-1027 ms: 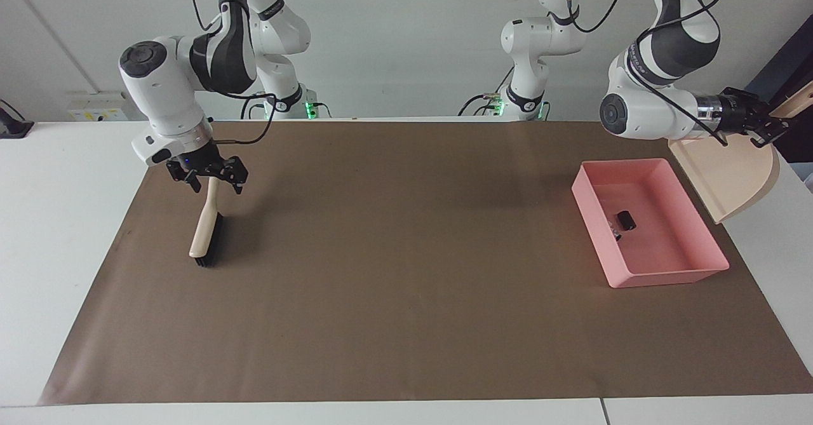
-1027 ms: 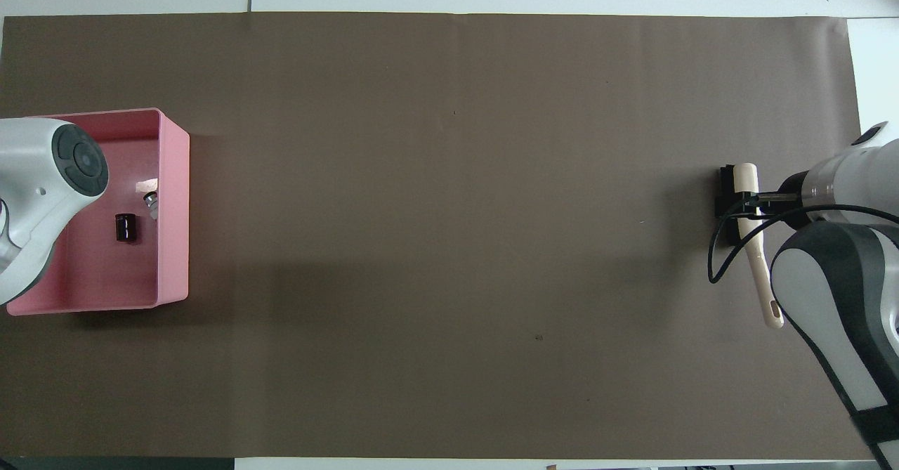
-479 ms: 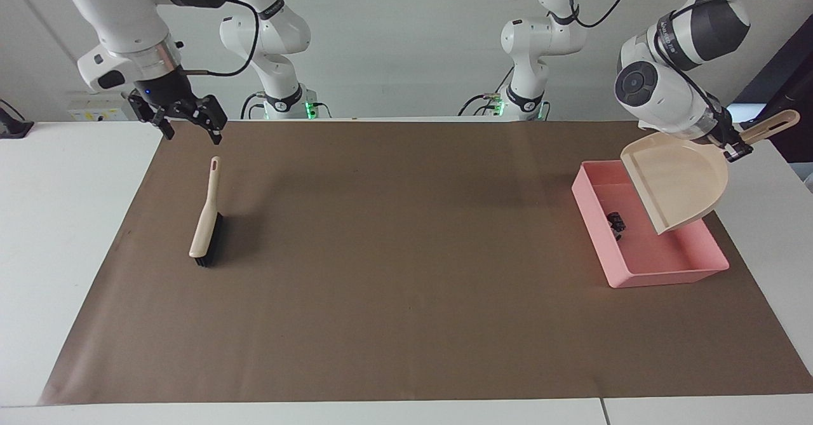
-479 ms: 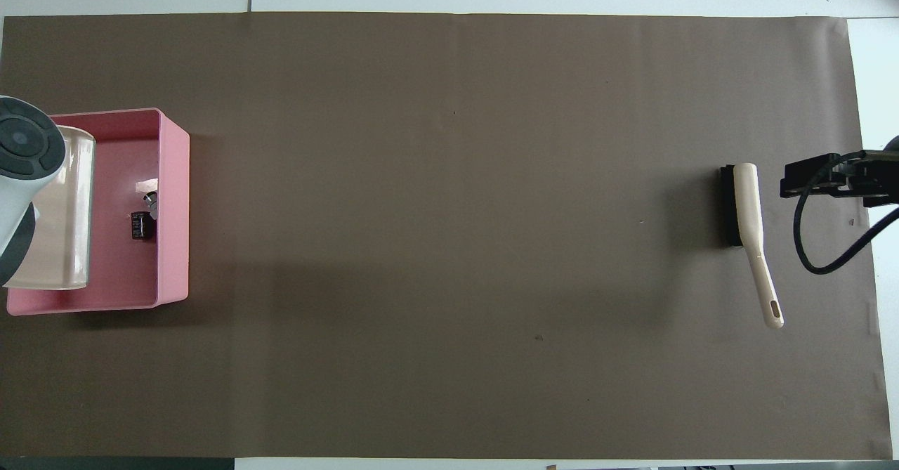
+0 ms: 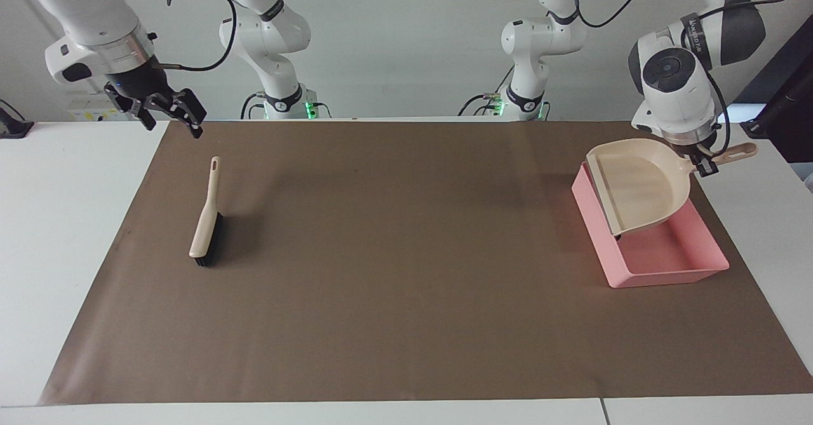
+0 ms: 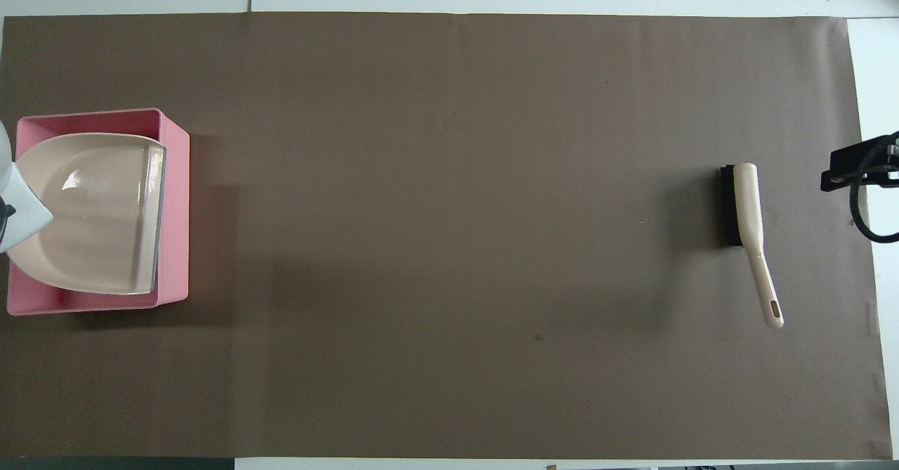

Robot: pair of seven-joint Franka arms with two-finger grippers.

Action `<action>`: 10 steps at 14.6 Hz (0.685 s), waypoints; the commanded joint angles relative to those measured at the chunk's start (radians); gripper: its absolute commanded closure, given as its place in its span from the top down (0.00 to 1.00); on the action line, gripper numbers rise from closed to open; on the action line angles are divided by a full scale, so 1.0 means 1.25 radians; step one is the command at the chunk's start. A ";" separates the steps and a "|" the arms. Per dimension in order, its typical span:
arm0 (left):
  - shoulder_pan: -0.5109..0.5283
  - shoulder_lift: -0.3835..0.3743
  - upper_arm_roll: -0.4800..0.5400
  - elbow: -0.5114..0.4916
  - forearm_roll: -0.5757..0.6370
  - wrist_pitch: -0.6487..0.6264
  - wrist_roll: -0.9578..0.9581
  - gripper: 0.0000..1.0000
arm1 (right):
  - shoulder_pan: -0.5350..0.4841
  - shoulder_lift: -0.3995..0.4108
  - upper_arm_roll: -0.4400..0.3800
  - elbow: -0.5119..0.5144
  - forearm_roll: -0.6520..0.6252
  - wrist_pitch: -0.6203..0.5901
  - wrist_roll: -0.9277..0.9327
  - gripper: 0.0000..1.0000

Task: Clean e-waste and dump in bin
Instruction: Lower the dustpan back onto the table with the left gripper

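Note:
I should use my left gripper to set the beige dustpan, still hanging just over the bin, down on the brown mat (image 6: 358, 262) near the pink bin, toward the brush.
The pink bin (image 5: 660, 266) (image 6: 172, 210) sits on the mat at the left arm's end of the table. A beige dustpan (image 5: 638, 187) (image 6: 91, 213) hangs roughly level just over the bin and covers most of it. My left gripper (image 5: 705, 161) is shut on the dustpan's handle. The e-waste is hidden under the dustpan in both views. My right gripper (image 5: 173, 123) stands open and empty in the air, by the mat's edge at the right arm's end, above and apart from the brush.
A beige brush with black bristles (image 5: 206, 225) (image 6: 744, 206) lies on the brown mat (image 5: 406, 272) at the right arm's end, handle pointing toward the robots. White table shows around the mat.
The left gripper has swung the dustpan from tilted beside the bin to level over it, hiding the e-waste. The right gripper, already open, rose and drew back from the brush.

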 commanded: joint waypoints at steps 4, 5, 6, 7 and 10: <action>-0.128 0.001 0.003 -0.048 -0.140 -0.006 -0.023 0.02 | -0.055 -0.018 0.046 0.001 0.004 -0.029 -0.021 0.99; -0.152 0.003 0.003 -0.061 -0.141 -0.002 -0.061 0.02 | -0.046 -0.019 0.046 0.001 0.004 -0.033 -0.022 0.99; -0.179 0.006 0.003 -0.075 -0.141 0.008 -0.111 0.02 | -0.044 -0.025 0.047 0.003 0.002 -0.037 -0.022 0.99; -0.213 0.017 0.003 -0.085 -0.141 0.013 -0.160 0.02 | -0.044 -0.025 0.047 0.012 -0.003 -0.041 -0.026 0.99; -0.288 0.030 0.003 -0.128 -0.143 0.059 -0.278 0.02 | -0.044 -0.028 0.047 0.006 -0.008 -0.050 -0.054 0.99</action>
